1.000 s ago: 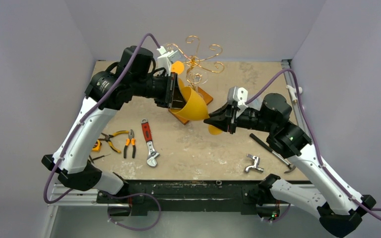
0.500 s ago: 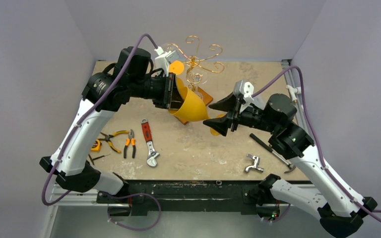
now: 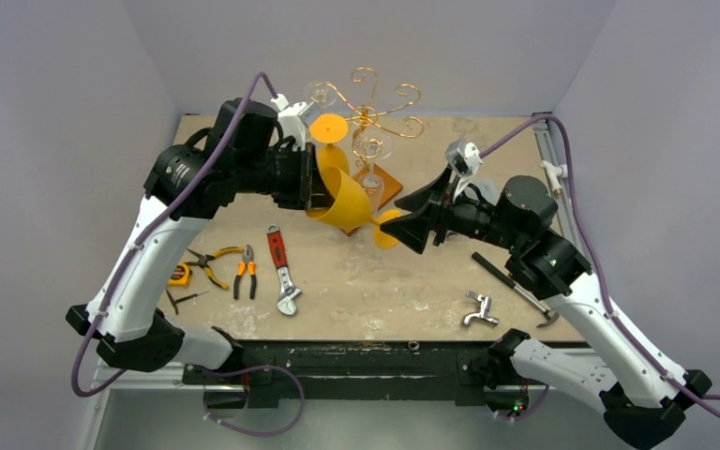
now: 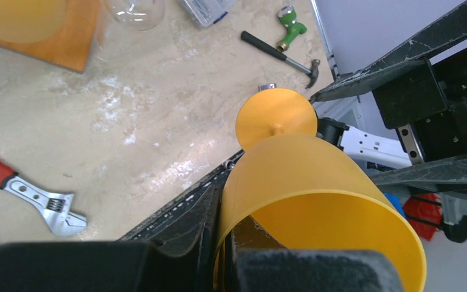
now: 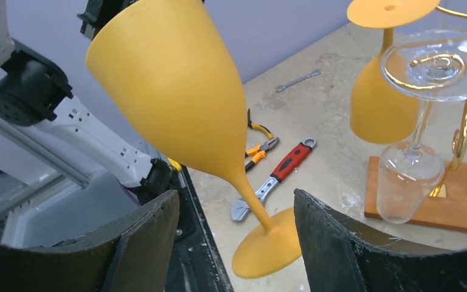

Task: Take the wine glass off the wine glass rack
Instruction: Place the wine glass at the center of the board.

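Note:
The robot's left gripper will set the yellow wine glass upright on the table [image 3: 309,266] [image 4: 53,145], close beside the red-handled adjustable wrench. The glass is now held tilted in the air.
My left gripper [image 3: 322,187] is shut on the rim of a yellow wine glass [image 3: 345,202], held tilted in the air with one finger inside the bowl [image 4: 304,182]. The glass's stem and foot [image 5: 267,243] point at my right gripper [image 3: 411,220], which is open, its fingers [image 5: 140,243] standing either side of the foot and apart from it. Behind stands the wine glass rack [image 3: 367,111], golden wire on a wooden base [image 5: 462,194]. A second yellow glass [image 5: 380,103] and a clear glass [image 5: 410,176] hang upside down from it.
Pliers [image 3: 244,272] and a red-handled adjustable wrench [image 3: 281,267] lie at the front left of the table. A hammer [image 3: 516,286] and a metal tap [image 3: 476,309] lie at the front right. Walls close the back and sides.
The right gripper has opened and let go of the yellow glass's stem. The left arm has swung the glass a little to the left, still gripping its rim.

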Robot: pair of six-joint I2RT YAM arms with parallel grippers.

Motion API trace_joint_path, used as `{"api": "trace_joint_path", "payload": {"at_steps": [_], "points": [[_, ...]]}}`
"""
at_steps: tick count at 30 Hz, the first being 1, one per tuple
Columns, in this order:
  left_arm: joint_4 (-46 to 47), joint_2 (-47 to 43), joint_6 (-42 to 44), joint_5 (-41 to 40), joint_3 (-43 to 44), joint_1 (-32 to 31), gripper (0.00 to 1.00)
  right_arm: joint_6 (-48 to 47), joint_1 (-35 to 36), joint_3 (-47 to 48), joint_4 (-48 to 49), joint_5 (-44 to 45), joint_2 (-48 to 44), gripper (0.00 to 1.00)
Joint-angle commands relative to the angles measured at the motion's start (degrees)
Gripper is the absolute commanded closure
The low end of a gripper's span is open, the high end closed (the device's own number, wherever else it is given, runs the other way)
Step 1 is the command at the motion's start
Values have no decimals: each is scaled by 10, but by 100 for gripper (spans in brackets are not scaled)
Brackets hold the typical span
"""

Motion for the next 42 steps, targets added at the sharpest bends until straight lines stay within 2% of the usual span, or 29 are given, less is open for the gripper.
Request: {"api": "trace_joint_path", "payload": {"at_steps": [1, 9, 12, 14, 20, 24, 27, 30, 33, 37, 42], "points": [[15, -45, 58, -58, 11, -3, 100, 89, -1, 26, 26, 56, -11, 31], [-17, -79, 139, -104, 42, -2, 100, 136, -1, 63, -44, 101, 1, 28], [-64, -57, 154, -100, 61, -1, 100, 164, -1, 55, -37, 118, -9, 27], [-117, -23, 149, -114, 82, -2, 100, 166, -1, 54, -41, 137, -12, 27], [-114, -21, 108, -167, 54, 7, 100, 159, -1, 49, -72, 176, -19, 26], [-64, -51, 131, -115, 11, 13, 100, 164, -1, 32, -69, 180, -29, 25], [19, -93, 152, -22, -61, 23, 100, 165, -1, 27, -67, 180, -31, 25], [31, -107, 157, 5, -84, 29, 100, 163, -1, 28, -70, 184, -31, 24], [19, -117, 161, -32, -94, 30, 100, 163, -1, 22, -70, 191, -35, 24], [-18, -120, 152, -153, -96, 30, 100, 162, -2, 19, -77, 202, -38, 24], [-17, -110, 132, -184, -129, 30, 100, 159, -1, 21, -97, 225, -37, 24]]}}
